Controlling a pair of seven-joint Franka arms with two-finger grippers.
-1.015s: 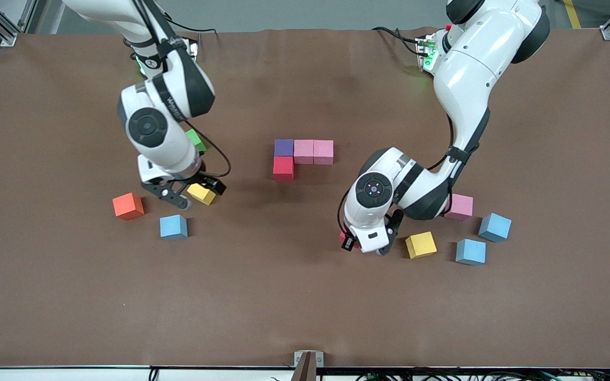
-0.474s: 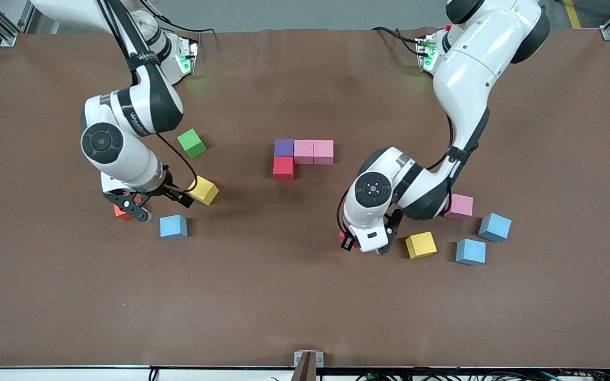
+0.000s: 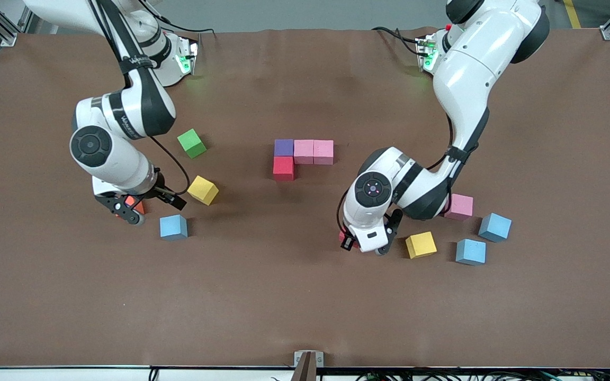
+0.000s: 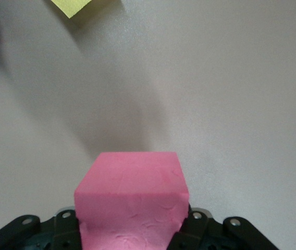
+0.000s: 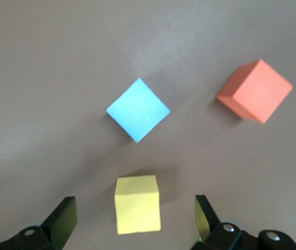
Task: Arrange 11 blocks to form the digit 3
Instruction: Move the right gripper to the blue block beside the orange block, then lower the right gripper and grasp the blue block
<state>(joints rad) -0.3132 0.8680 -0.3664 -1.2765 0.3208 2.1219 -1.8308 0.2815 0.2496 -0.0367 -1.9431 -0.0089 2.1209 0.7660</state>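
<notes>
Next, I need to move my right gripper to the blue block next to the orange block and close it on the blue block's opposite sides [image 3: 173, 227] [image 5: 138, 110].
Four blocks form a partial digit 3 mid-table: purple [image 3: 284, 147], two pink [image 3: 303, 151] [image 3: 323, 152], and red [image 3: 283, 168] nearer the camera. My left gripper [image 3: 364, 242] [image 4: 132, 232] is shut on a red block [image 3: 344, 238] [image 4: 132, 198], low over the table beside a yellow block [image 3: 420, 244]. My right gripper [image 3: 151, 208] [image 5: 136, 213] hangs open, partly covering the orange block [image 3: 131, 203] [image 5: 255, 91]. Another yellow block [image 3: 203, 190] [image 5: 136, 204] shows between its fingers [image 5: 63, 217] in the right wrist view, untouched. A blue block [image 3: 173, 227] [image 5: 137, 109] lies close by.
A green cube [image 3: 191, 143] lies farther from the camera than the yellow block at the right arm's end. Near the left gripper lie a pink block [image 3: 458, 206] and two blue blocks [image 3: 470, 251] [image 3: 494, 227]. Bare brown mat [image 3: 284, 296] stretches toward the camera.
The right arm swung from over the yellow block toward its own end of the table and now covers part of the orange block. The left arm has not moved.
</notes>
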